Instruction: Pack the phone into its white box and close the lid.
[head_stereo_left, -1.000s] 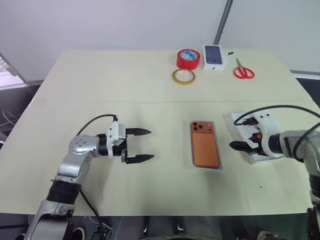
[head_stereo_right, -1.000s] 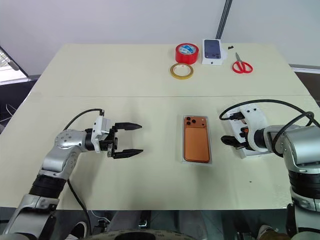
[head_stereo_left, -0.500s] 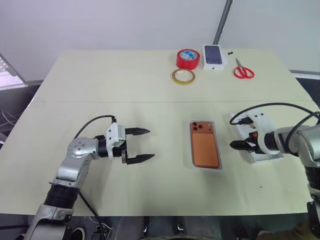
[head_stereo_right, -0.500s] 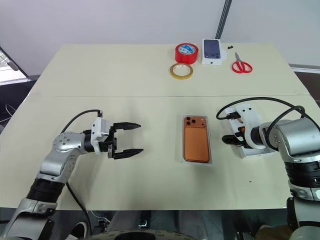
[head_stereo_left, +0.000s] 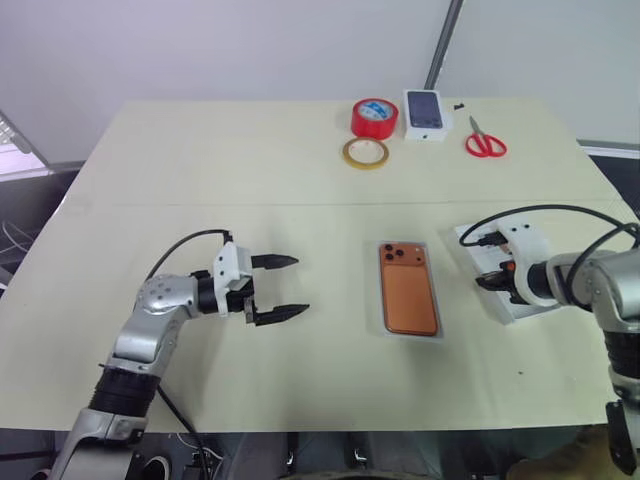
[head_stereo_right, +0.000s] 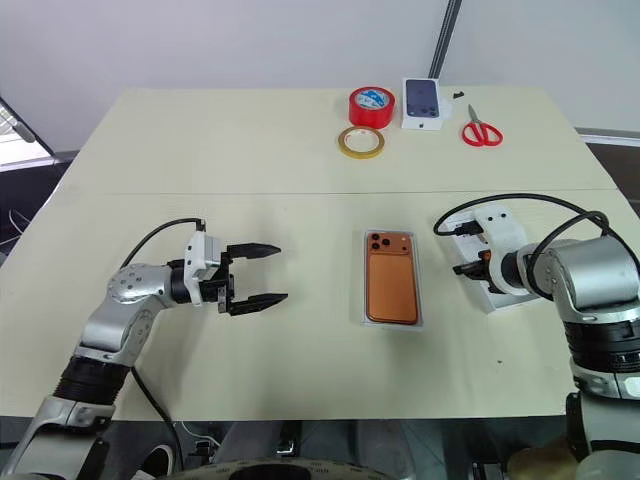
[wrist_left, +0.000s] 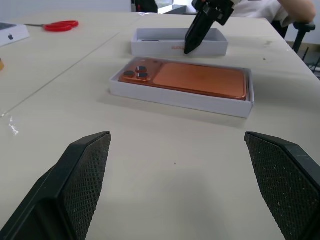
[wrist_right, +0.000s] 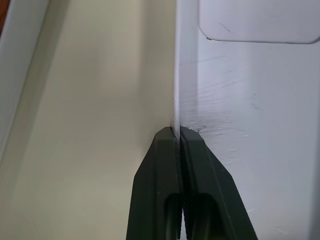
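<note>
I will use my right gripper to set the lid down on edge, beside the phone's white box, along the side facing my left gripper (head_stereo_left: 367, 284).
The copper-orange phone (head_stereo_left: 410, 296) lies back up inside the white box (wrist_left: 175, 97) at the middle of the table. To its right the box's lid (wrist_left: 155, 48) rests upturned on the table. My right gripper (head_stereo_left: 487, 282) is shut on the lid's thin wall on the side facing the phone; the right wrist view shows both fingers (wrist_right: 160, 165) pinching that white edge. My left gripper (head_stereo_left: 302, 286) hovers open to the left of the box, pointing toward it, with nothing between its fingers.
At the table's far edge stand a red tape roll (head_stereo_left: 375, 118), a yellow tape ring (head_stereo_left: 367, 152), a small white box with a dark phone picture (head_stereo_left: 425, 110) and red scissors (head_stereo_left: 485, 140). A black cable loops over my right wrist.
My right gripper has gone from open to shut on the lid's wall, shifting slightly forward. The left gripper, phone and box have stayed put.
</note>
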